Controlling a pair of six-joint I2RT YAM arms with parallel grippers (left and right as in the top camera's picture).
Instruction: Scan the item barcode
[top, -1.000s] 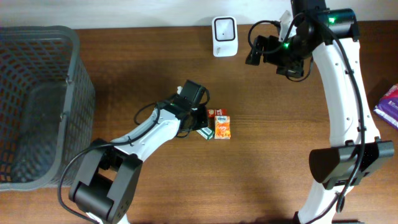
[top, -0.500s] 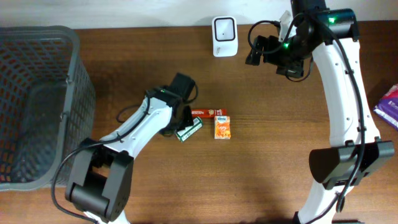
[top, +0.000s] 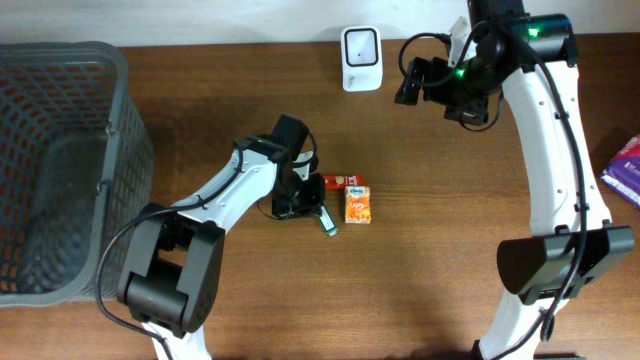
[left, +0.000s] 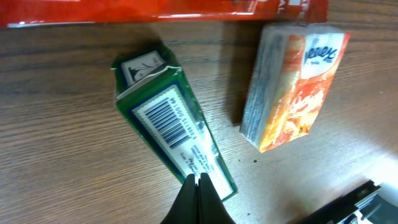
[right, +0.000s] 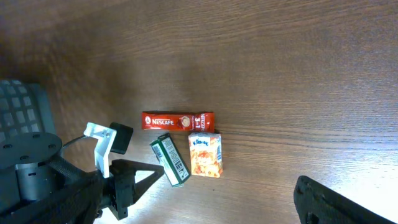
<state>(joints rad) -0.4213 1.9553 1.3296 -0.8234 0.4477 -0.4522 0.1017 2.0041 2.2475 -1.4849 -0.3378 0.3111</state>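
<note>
I have my left gripper shut against the near end of the green box, so next I open it, grip the box's sides (left: 217, 152) and hand the box to my right gripper.
A small green box (left: 171, 143) lies flat on the wooden table with its barcode facing up. My left gripper (left: 199, 182) is shut and holds nothing, and its tips touch the near end of that box (top: 327, 221). Beside it lie an orange tissue pack (left: 292, 87) and a red Nescafe stick (left: 168, 9). The white scanner (top: 361, 58) stands at the table's far edge. My right gripper (top: 410, 82) hangs open high above the table near the scanner. In its own view the green box (right: 169, 160) lies well below it, and both fingertips show.
A large grey mesh basket (top: 60, 170) fills the left side of the table. A purple packet (top: 625, 170) lies at the right edge. The left arm's body (top: 230, 205) stretches across the middle toward the items.
The left gripper turned and moved slightly to the front while staying shut, and the green box slid and turned with it; it now lies below the red stick, left of the orange pack. The right arm has not moved.
</note>
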